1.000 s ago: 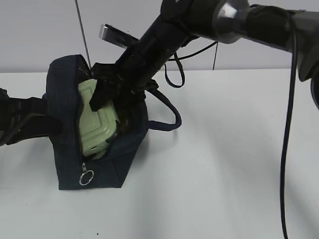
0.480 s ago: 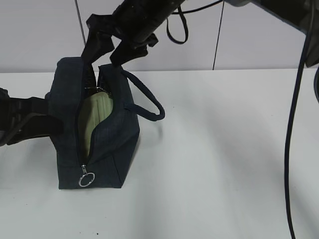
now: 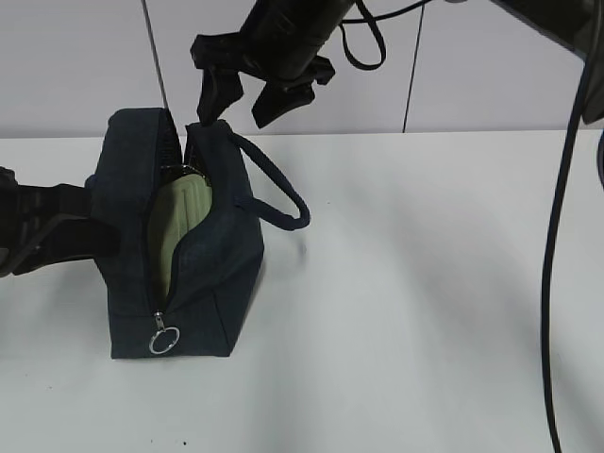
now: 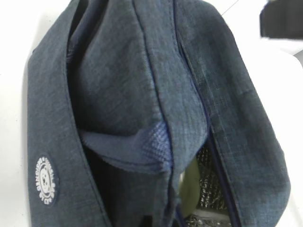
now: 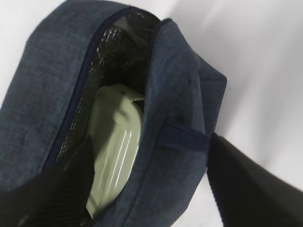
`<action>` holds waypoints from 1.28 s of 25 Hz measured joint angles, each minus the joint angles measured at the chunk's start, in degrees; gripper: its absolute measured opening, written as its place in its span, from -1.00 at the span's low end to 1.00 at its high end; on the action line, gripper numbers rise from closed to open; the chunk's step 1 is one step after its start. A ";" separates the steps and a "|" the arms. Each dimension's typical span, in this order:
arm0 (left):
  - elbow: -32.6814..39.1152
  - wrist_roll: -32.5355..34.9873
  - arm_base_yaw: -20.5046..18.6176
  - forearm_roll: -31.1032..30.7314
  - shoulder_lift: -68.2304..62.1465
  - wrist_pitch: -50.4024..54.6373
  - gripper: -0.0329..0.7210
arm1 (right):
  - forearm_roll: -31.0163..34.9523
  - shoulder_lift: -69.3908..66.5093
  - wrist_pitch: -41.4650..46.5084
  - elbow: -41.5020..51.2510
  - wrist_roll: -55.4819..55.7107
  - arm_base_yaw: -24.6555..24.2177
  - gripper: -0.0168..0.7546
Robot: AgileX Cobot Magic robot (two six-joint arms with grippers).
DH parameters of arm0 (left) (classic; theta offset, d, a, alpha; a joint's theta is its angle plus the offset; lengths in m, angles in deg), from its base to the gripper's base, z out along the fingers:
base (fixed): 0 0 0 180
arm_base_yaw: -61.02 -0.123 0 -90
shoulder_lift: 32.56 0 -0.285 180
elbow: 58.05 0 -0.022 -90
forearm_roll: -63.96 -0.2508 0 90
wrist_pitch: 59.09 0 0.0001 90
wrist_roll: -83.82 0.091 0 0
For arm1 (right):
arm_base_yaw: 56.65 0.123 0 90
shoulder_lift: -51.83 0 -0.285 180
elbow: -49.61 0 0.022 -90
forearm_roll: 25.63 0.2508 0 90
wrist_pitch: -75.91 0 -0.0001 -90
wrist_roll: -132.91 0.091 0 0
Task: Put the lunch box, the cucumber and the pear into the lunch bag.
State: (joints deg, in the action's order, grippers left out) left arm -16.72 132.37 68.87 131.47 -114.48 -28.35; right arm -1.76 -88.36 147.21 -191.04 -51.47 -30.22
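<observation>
The lunch bag sits far over on my left gripper's side, so next my right gripper should pinch its top edge [image 3: 223, 138] and help move it to the middle before zipping.
The dark navy lunch bag [image 3: 203, 274] stands on the table at the left with its zipper open. The lunch box [image 3: 179, 222] stands on edge inside it, and its sage-green lid shows through the opening and in the right wrist view [image 5: 116, 146]. My right gripper [image 3: 243, 104] hangs open and empty just above the bag's far end, and its dark fingers [image 5: 246, 184] frame the bag. My left gripper [image 3: 90, 231] is against the bag's left side, seemingly pinching the fabric. Its jaws are hidden in the left wrist view, which the bag [image 4: 142, 94] fills. The cucumber and pear are out of view.
The bag's padded loop handle [image 3: 283, 193] droops to the right over the white table [image 3: 425, 283]. A silver ring zipper pull [image 3: 163, 340] hangs at the bag's near end. A black cable [image 3: 557, 283] hangs down at the right edge.
My right gripper let go of the lunch box inside the bag, rose out above it and drifted slightly right. The bag's mouth narrowed around the box. The left arm stayed still.
</observation>
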 joint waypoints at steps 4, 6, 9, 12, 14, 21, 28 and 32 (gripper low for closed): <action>0.00 0.00 0.00 0.00 0.00 0.00 -0.95 | 0.00 0.00 0.03 2.57 0.11 0.90 0.53; 0.00 0.00 0.00 0.00 0.00 0.00 -0.95 | 0.00 0.00 0.03 3.90 0.11 1.32 0.53; 0.00 0.00 0.00 0.00 0.00 0.00 -0.95 | 0.00 -0.10 0.03 5.35 0.11 1.89 0.44; 0.00 0.00 0.00 0.00 0.00 0.00 -0.95 | -0.38 -0.34 0.03 6.00 0.11 1.89 0.02; 0.00 0.00 0.00 0.00 0.00 -0.06 -0.95 | -1.27 -0.58 0.03 6.00 -0.30 1.89 -0.48; -0.57 0.00 0.35 2.20 -0.58 -0.45 -0.95 | -8.37 -0.92 0.03 6.11 -1.66 1.89 -0.93; -6.30 0.00 6.47 2.35 -5.79 -0.03 -0.95 | -14.04 6.06 -0.07 14.62 -1.78 1.24 -0.94; -8.66 0.00 10.00 2.35 -8.10 -0.09 -0.95 | -19.10 12.85 -0.07 22.59 -1.88 -0.03 -0.94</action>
State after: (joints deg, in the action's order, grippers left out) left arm -25.38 132.37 78.87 133.82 -122.58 -28.44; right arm -20.85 -75.51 147.14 -168.46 -53.35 -30.25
